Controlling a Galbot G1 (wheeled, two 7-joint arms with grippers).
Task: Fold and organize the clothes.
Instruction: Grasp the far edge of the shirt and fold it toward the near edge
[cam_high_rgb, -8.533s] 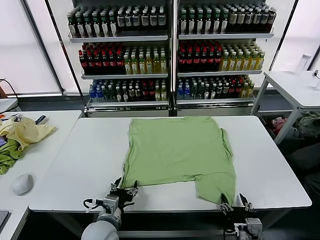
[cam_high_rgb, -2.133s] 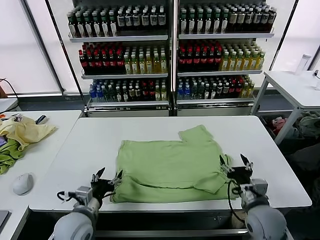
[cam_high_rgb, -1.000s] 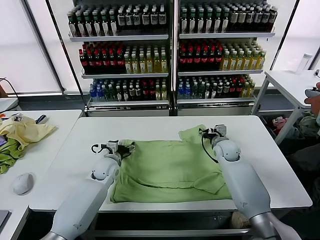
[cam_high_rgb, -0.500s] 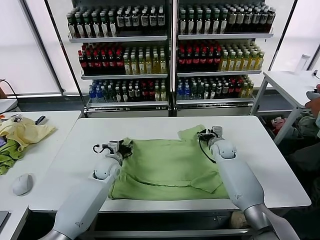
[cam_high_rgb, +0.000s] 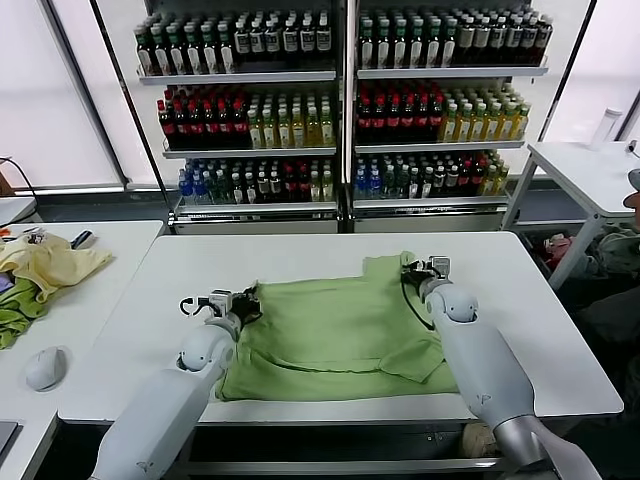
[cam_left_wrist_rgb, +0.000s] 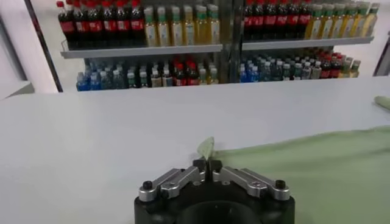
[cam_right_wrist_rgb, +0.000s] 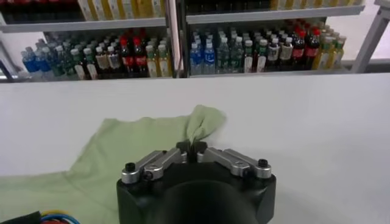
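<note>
Next, the left gripper releases the shirt's far corner just past the edge of the doubled-over near part (cam_high_rgb: 252, 336).
The light green polo shirt (cam_high_rgb: 335, 335) lies partly folded on the white table (cam_high_rgb: 530, 300), its near part doubled over. My left gripper (cam_high_rgb: 243, 296) is shut on the shirt's far left corner; a small tip of cloth (cam_left_wrist_rgb: 206, 147) pokes out between the jaws of my left gripper (cam_left_wrist_rgb: 207, 164). My right gripper (cam_high_rgb: 412, 267) is shut on the far right corner by the sleeve; bunched cloth (cam_right_wrist_rgb: 201, 122) rises from the closed jaws of my right gripper (cam_right_wrist_rgb: 192, 148). The collar, buttons and printed patch are hidden.
Drink shelves (cam_high_rgb: 340, 110) stand behind the table. A side table on the left holds a pale yellow garment (cam_high_rgb: 50, 262), a darker green cloth (cam_high_rgb: 15, 310) and a mouse (cam_high_rgb: 45, 367). Another table (cam_high_rgb: 590, 170) stands at the far right.
Both grippers went from the near hem to the shirt's far corners and shut on them. In the last half second they drew the corners slightly nearer.
</note>
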